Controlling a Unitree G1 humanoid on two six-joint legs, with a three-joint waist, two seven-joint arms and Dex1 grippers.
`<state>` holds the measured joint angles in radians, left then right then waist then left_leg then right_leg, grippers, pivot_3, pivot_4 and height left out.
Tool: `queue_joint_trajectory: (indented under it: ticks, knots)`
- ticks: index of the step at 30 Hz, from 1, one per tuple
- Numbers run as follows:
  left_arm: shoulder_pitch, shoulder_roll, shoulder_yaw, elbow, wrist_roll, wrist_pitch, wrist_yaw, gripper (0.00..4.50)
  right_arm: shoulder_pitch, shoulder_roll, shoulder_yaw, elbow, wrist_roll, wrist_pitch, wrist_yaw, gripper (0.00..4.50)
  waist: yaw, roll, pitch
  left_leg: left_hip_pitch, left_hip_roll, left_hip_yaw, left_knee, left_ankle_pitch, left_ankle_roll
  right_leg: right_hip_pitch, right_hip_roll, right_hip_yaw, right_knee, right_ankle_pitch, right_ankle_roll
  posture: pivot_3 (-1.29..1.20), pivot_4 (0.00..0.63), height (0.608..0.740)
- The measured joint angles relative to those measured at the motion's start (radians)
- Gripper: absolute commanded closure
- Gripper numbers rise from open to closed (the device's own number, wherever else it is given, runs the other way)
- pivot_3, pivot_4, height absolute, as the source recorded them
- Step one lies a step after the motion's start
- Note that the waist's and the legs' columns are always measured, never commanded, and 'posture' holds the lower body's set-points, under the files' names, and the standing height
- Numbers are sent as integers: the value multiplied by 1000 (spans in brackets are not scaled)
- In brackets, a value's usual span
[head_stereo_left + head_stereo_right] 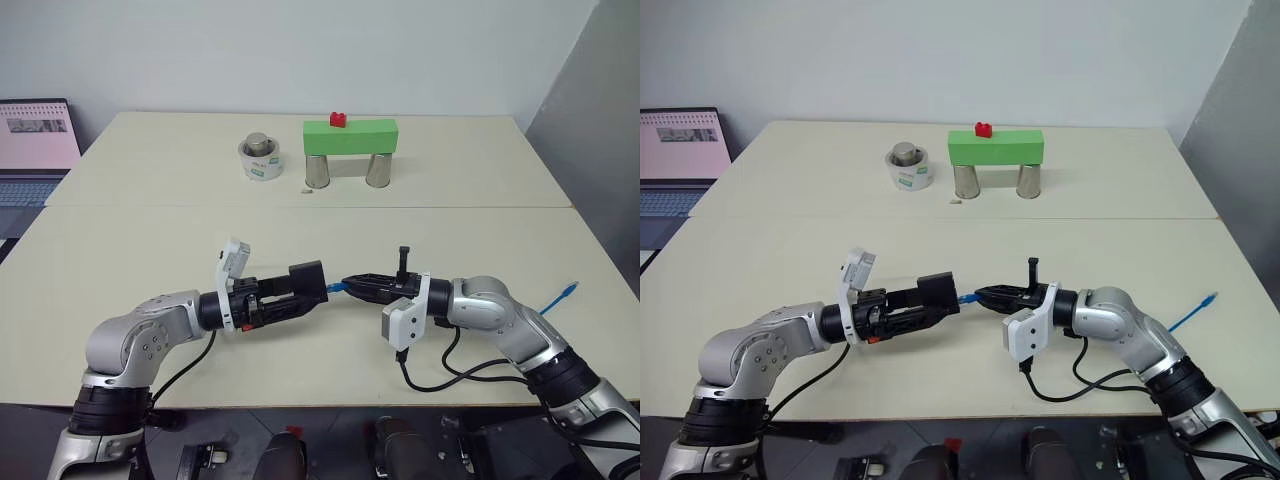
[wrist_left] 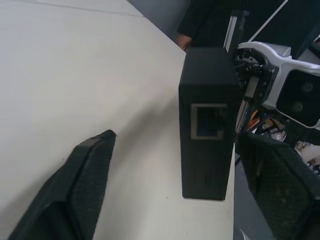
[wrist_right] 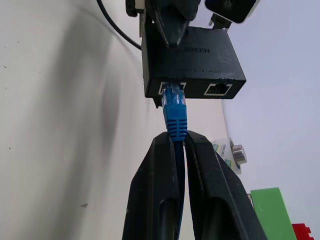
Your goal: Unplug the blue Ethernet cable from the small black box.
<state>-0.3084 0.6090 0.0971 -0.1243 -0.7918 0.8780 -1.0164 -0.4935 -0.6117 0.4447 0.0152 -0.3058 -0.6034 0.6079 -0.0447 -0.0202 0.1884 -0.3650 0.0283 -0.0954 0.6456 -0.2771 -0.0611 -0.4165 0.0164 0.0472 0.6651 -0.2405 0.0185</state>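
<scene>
My right gripper is closed on the cable behind the plug's latch. Next, my right gripper opens, rolls and pinches the plug at its latch [image 3: 174, 98] before it pulls.
The small black box [image 1: 306, 280] hangs above the table between my two grippers. My left gripper [image 1: 298, 292] reaches in from the left with its fingers on either side of the box. In the left wrist view one finger [image 2: 80, 185] stands clearly apart from the box [image 2: 207, 125]. My right gripper [image 3: 180, 139] is shut on the blue Ethernet cable just behind its plug [image 3: 175, 107]. The plug's tip sits in the left of two ports on the box [image 3: 192, 57]. The cable's far end [image 1: 565, 293] lies on the table at the right.
At the back of the table a green block [image 1: 350, 137] bridges two metal cans, with a small red brick [image 1: 338, 120] on top. A tape roll holding a metal weight [image 1: 260, 157] stands to its left. A laptop [image 1: 30, 150] sits at the far left.
</scene>
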Motion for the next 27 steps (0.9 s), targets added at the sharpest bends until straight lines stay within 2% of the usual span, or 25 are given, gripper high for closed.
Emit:
queue_joint_trajectory:
  ticks: [8,12,14,19,22,23,25,27]
  knots:
    - [-2,2,6,1,-20,-1,-22,3065,-11,9,-14,29,-30,-32,-8,4500,0,0,0,0,0,0,0,0,0,0,0,0,0,0,0,0,150,740]
    - [-2,2,5,1,-24,-1,-39,3705,-20,8,-21,46,-66,-66,-22,4500,0,0,0,0,0,0,0,0,0,0,0,0,0,0,0,0,150,740]
    - [-2,2,5,2,-23,-7,-45,3712,-25,6,-26,53,-84,-93,-33,3801,1,0,0,0,0,0,0,0,0,0,0,0,0,0,0,0,150,740]
    - [-26,5,-16,21,4,-37,-57,3713,-24,-7,-29,45,-51,-117,3,2776,2,0,0,0,0,0,0,0,0,1,0,0,0,0,0,0,150,740]
    - [-49,11,-42,43,47,-86,-87,3713,20,-57,-28,-32,94,-9,131,2001,9,0,0,0,0,-1,0,0,0,2,0,0,-1,0,0,0,150,740]
    - [-55,13,-55,51,61,-104,-95,3713,42,-68,-31,-70,172,72,173,2000,11,0,0,0,0,-1,0,0,0,1,0,0,-1,0,0,0,150,740]
    - [-70,20,-92,51,95,-151,-140,3713,109,-105,-53,-240,440,390,238,1958,14,0,0,0,0,-2,0,0,0,2,0,-1,0,0,-1,0,150,740]
    - [-85,25,-118,51,119,-190,-178,3713,114,-126,-100,-356,636,632,252,1958,15,0,0,0,-1,-3,1,0,0,2,0,-2,0,0,-1,0,150,740]
